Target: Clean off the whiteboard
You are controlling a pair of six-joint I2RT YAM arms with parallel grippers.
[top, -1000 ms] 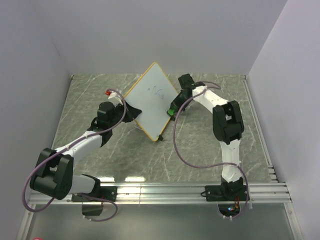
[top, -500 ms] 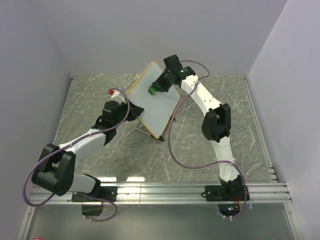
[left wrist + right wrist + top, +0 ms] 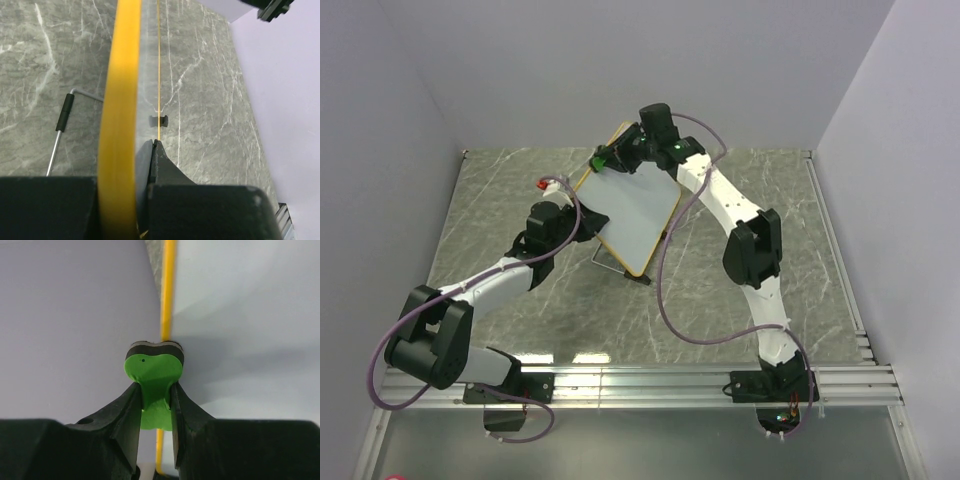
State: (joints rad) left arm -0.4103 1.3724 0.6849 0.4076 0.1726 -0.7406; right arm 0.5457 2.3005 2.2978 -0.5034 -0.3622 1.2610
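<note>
Next, I release the green eraser from my right gripper on the marble table (image 3: pixel 697 230) beside the whiteboard, opposite my left gripper.
The whiteboard (image 3: pixel 638 212), white with an orange-tan frame, is held tilted above the table. No marks show on its face. My left gripper (image 3: pixel 582 226) is shut on its left edge; in the left wrist view the frame (image 3: pixel 120 100) runs edge-on between the jaws of that gripper (image 3: pixel 136 150), and one finger (image 3: pixel 161 162) presses the board. My right gripper (image 3: pixel 616 157) is shut on a small green eraser (image 3: pixel 603 160) at the board's upper left edge. In the right wrist view the eraser (image 3: pixel 152 371) sits in the gripper (image 3: pixel 153 388) over the frame (image 3: pixel 168 290).
A small red part (image 3: pixel 539 185) sits on the left arm, near its gripper, left of the board. A thin metal rod with a black sleeve (image 3: pixel 63 120) lies under the board, near a black clip (image 3: pixel 160 120). Grey walls close in three sides; a metal rail (image 3: pixel 650 385) runs along the near edge.
My right gripper carried the eraser from the board's right edge across its face to the upper left edge. The blue scribbles no longer show. The board has tilted and turned slightly.
</note>
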